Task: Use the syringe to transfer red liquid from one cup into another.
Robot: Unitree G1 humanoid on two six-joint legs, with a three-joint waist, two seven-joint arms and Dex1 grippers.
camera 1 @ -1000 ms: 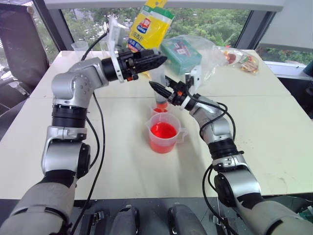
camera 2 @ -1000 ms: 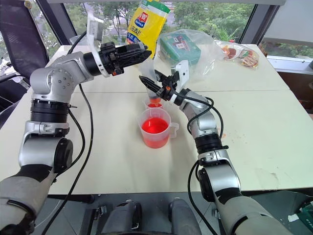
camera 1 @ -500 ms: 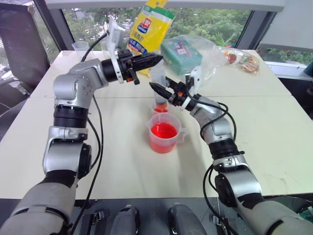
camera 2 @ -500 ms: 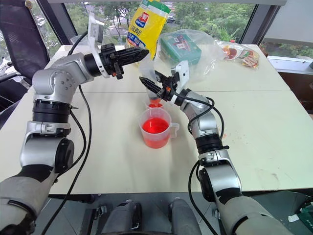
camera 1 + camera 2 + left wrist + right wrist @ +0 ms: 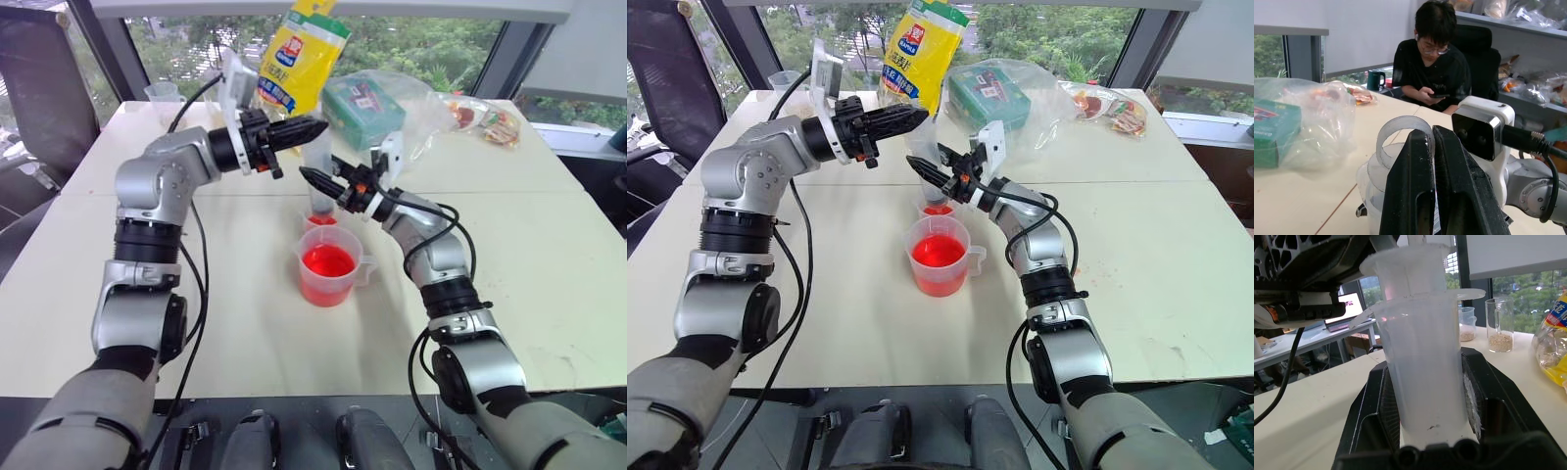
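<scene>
I will use my right gripper to put the syringe down on the open table out (image 5: 447,249) past the handled beaker's handle.
The syringe (image 5: 318,162) stands upright with its orange-red tip down in the smaller clear cup (image 5: 319,221), which holds a little red liquid. My right gripper (image 5: 312,178) is shut on its wide barrel (image 5: 1422,367). My left gripper (image 5: 318,125) is shut, its tips at the white plunger's top ring (image 5: 1393,129). Whether they pinch the ring I cannot tell. The handled beaker (image 5: 333,289) stands just in front of the small cup, about half full of red liquid (image 5: 327,261).
Behind the arms a yellow bag (image 5: 299,54) stands beside a green box in a clear plastic bag (image 5: 364,108), with snack packs (image 5: 480,117) at the far right. Clear cups with brownish contents (image 5: 1498,330) stand at the table's far left. A person (image 5: 1437,63) sits beyond the table.
My left gripper's fingers have shut and its tips have settled at the top of the syringe's plunger. The right gripper, syringe and cups have stayed put.
</scene>
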